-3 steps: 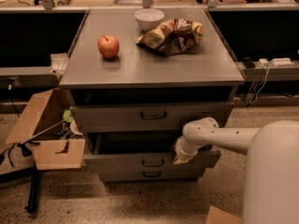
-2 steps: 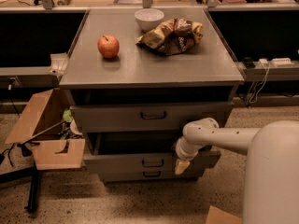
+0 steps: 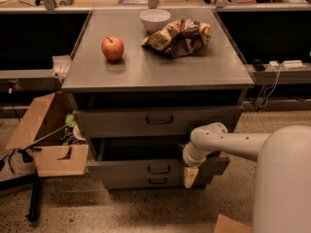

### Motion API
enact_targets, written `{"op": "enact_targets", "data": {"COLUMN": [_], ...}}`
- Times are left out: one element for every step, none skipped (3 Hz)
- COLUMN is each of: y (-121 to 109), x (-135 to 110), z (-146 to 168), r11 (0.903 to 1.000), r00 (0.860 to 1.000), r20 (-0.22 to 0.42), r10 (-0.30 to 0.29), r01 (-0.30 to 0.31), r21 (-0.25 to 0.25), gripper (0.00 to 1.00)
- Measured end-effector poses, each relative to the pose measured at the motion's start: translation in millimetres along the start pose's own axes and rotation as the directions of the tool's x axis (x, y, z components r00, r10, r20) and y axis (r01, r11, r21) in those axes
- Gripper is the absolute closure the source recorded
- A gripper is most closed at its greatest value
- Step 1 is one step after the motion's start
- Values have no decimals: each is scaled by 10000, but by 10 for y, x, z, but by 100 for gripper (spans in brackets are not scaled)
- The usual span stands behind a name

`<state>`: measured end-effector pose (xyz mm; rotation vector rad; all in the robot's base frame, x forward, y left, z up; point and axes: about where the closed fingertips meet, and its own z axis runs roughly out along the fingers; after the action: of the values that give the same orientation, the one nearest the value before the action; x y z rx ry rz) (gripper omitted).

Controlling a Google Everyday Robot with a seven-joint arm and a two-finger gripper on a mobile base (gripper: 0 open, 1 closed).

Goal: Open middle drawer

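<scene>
The middle drawer is only partly open and my gripper hangs in front of it, so I will grab the drawer front's top edge (image 3: pixel 179 161) beside the handle and pull it further.
The grey cabinet (image 3: pixel 155 76) has three stacked drawers. The middle drawer (image 3: pixel 121 169) has a medium-height front with a small dark loop handle (image 3: pixel 159 169). It stands pulled out, with a dark opening (image 3: pixel 141 149) showing above its front. My gripper (image 3: pixel 190 176) points downward at the end of the white arm (image 3: pixel 223 142). It hangs in front of the right part of the middle drawer's front, to the right of the handle and apart from it.
The taller top drawer (image 3: pixel 155 121) and the short bottom drawer (image 3: pixel 158 181) sit above and below. On the cabinet top are an apple (image 3: pixel 112 48), a white bowl (image 3: pixel 155 19) and a chip bag (image 3: pixel 179 36). An open cardboard box (image 3: pixel 48 144) stands left.
My gripper has opened wider at the upper edge of the middle drawer's front, its fingers now reaching lower in front of it. The drawer stays pulled out about the same.
</scene>
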<state>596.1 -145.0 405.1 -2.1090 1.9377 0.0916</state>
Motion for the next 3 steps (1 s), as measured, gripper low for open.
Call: {"op": "enact_targets", "data": {"y": [120,372,452], "x": [32,174,210], "z": [63,75,32], "r11": [9983,9876,9854], "r00": [9999,9984,9977], "r20": [51,116,94], "r10": [106,551,667], "r01": [-103,-527,-644], "r21": [-565,-1476,-1576], "gripper": [0,3,25]}}
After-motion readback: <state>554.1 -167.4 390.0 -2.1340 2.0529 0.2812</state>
